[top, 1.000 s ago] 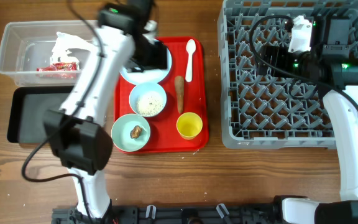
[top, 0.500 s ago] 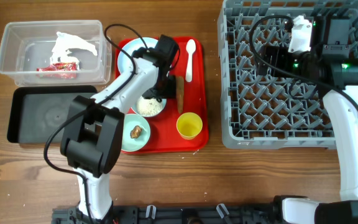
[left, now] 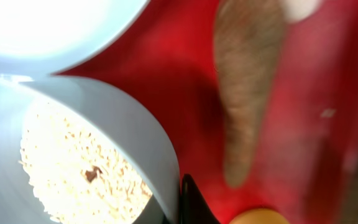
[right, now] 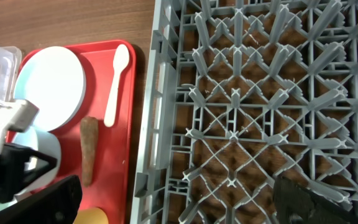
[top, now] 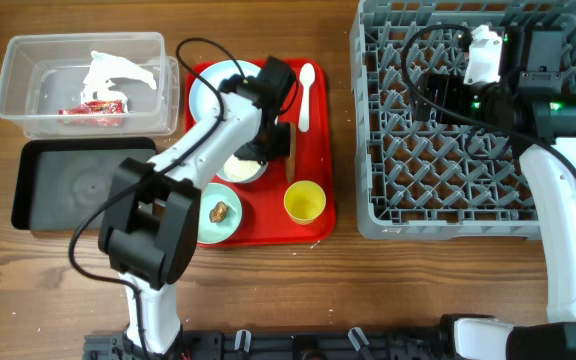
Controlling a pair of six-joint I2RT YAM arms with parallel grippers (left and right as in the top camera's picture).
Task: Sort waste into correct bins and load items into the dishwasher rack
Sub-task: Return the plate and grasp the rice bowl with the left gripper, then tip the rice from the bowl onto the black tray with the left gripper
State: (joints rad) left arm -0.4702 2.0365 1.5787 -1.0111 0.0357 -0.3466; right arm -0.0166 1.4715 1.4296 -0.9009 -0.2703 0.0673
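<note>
The robot's left gripper needs to tip the rice onto the black tray before it sets the white bowl down between the pale blue plate and the green bowl [top: 211,156].
My left gripper [top: 265,150] [left: 178,208] is down on the red tray and shut on the rim of the white bowl [top: 230,170] [left: 126,134], which holds rice grains [left: 79,168]. One black finger [left: 192,202] presses the bowl's outer wall. The carrot [top: 290,168] [left: 247,93] lies just right of the bowl. The pale blue plate [top: 206,95], white spoon [top: 306,92] and yellow cup [top: 305,202] are on the tray, as is the green bowl [top: 200,222] with a brown lump [top: 220,210]. My right gripper [top: 436,95] [right: 179,205] hangs open over the grey dishwasher rack [top: 448,190].
The clear tub [top: 28,100] at the back left holds the red-and-white wrapper [top: 93,108] and the tissue [top: 113,72]. The black tray [top: 78,185] sits in front of it. The red tray [top: 313,160] lies between the bins and the rack.
My left arm came down over the red tray beside the carrot, and its jaws closed on the white bowl's rim. The right arm stayed still.
</note>
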